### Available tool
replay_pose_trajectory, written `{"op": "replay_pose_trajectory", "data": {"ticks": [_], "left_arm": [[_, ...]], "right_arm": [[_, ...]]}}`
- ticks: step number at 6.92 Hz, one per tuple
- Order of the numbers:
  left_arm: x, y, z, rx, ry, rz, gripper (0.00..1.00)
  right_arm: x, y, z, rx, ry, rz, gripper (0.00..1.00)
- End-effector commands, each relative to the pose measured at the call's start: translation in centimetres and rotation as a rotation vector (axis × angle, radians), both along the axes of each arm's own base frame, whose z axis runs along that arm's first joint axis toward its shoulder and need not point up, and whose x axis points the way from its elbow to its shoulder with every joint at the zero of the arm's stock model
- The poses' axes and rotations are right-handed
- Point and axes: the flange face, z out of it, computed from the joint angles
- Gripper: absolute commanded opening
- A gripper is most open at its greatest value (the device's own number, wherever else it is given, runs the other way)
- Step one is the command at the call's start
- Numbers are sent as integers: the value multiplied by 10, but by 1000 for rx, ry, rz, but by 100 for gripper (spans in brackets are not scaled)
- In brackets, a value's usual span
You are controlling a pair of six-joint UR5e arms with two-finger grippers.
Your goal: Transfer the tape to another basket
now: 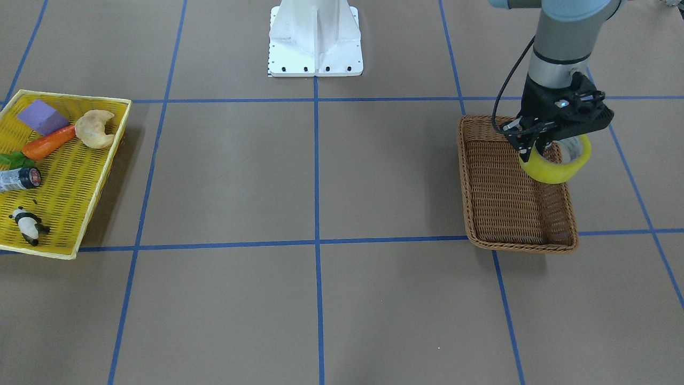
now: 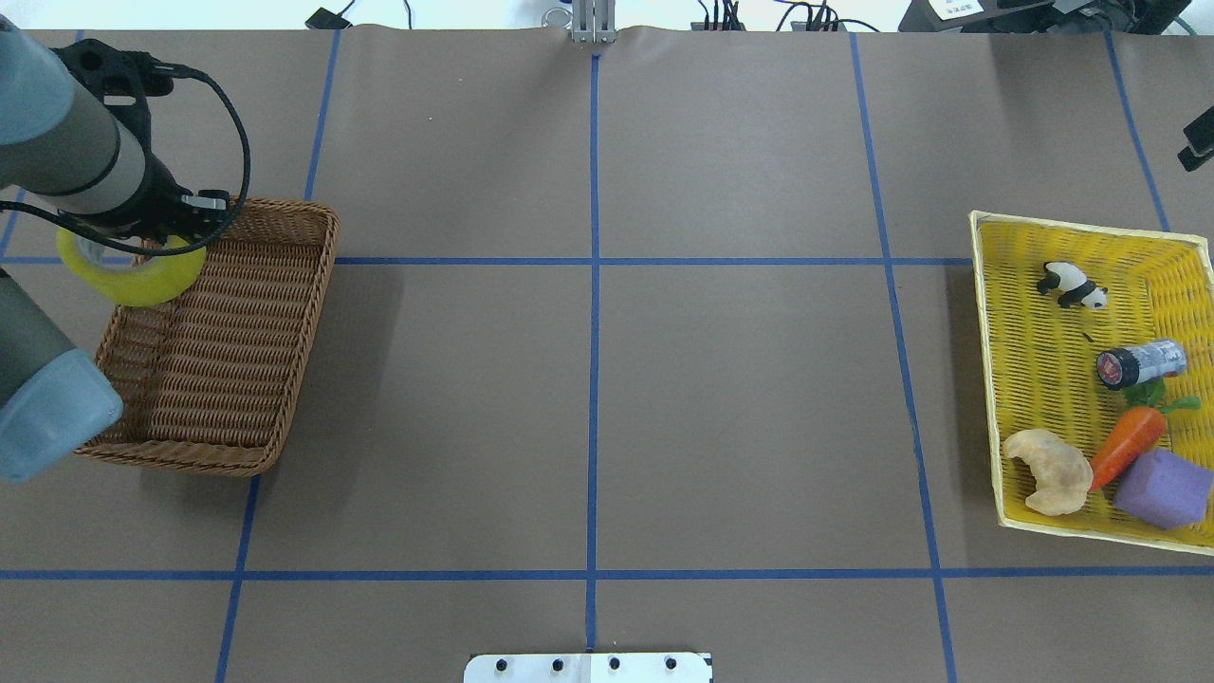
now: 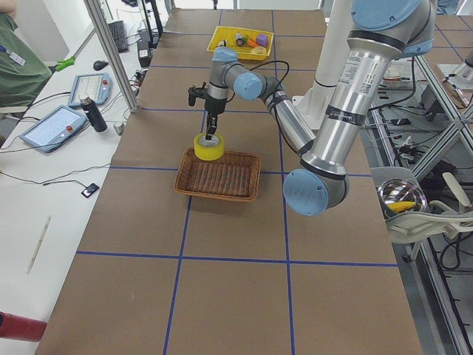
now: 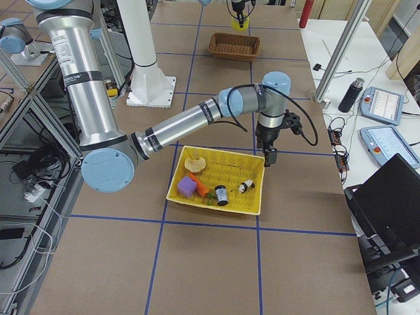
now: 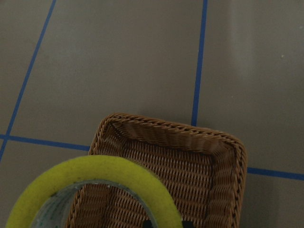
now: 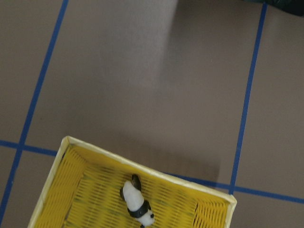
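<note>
Next, I release the yellow tape roll, tilted above the basket's corner, from my left gripper on the middle of the brown wicker basket's bottom point(image 1: 506, 183).
The yellow tape roll point(image 1: 558, 170) hangs from my left gripper point(image 1: 539, 147), which is shut on its wall with one finger inside the core. It is held tilted above the rim of the brown wicker basket point(image 1: 521, 245) at the robot's left end. The overhead view shows the tape point(image 2: 133, 275) over the basket's far left rim point(image 2: 318, 275). The left wrist view shows the tape point(image 5: 95, 171) above the basket point(image 5: 190, 137), which holds nothing else. My right gripper point(image 4: 270, 156) hovers by the yellow tray's outer edge; I cannot tell whether it is open or shut.
A flat yellow mesh tray point(image 2: 986, 379) at the robot's right end holds a toy panda point(image 2: 1070, 284), a small bottle point(image 2: 1138, 363), a carrot point(image 2: 1127, 444), a croissant point(image 2: 1050, 471) and a purple block point(image 2: 1163, 489). The white robot base point(image 1: 315, 37) stands mid-table.
</note>
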Motion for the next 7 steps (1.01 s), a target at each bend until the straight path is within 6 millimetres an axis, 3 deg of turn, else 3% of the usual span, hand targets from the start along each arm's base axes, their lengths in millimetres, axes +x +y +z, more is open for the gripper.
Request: {"op": "replay_pose_trajectory", "data": {"ticks": [1, 2, 4, 6, 7], "left_arm": [[40, -17, 18, -78, 4, 55, 0], [55, -33, 28, -67, 16, 57, 0], [72, -45, 61, -94, 32, 76, 0], [74, -42, 84, -126, 8, 80, 0], [75, -40, 85, -128, 8, 84, 0]], "right_arm": [[-8, 6, 5, -67, 4, -39, 100], [-17, 8, 7, -94, 3, -55, 100], [-20, 13, 7, -133, -28, -60, 100], [-22, 14, 7, -146, -50, -62, 100], [-22, 13, 7, -147, -50, -62, 100]]}}
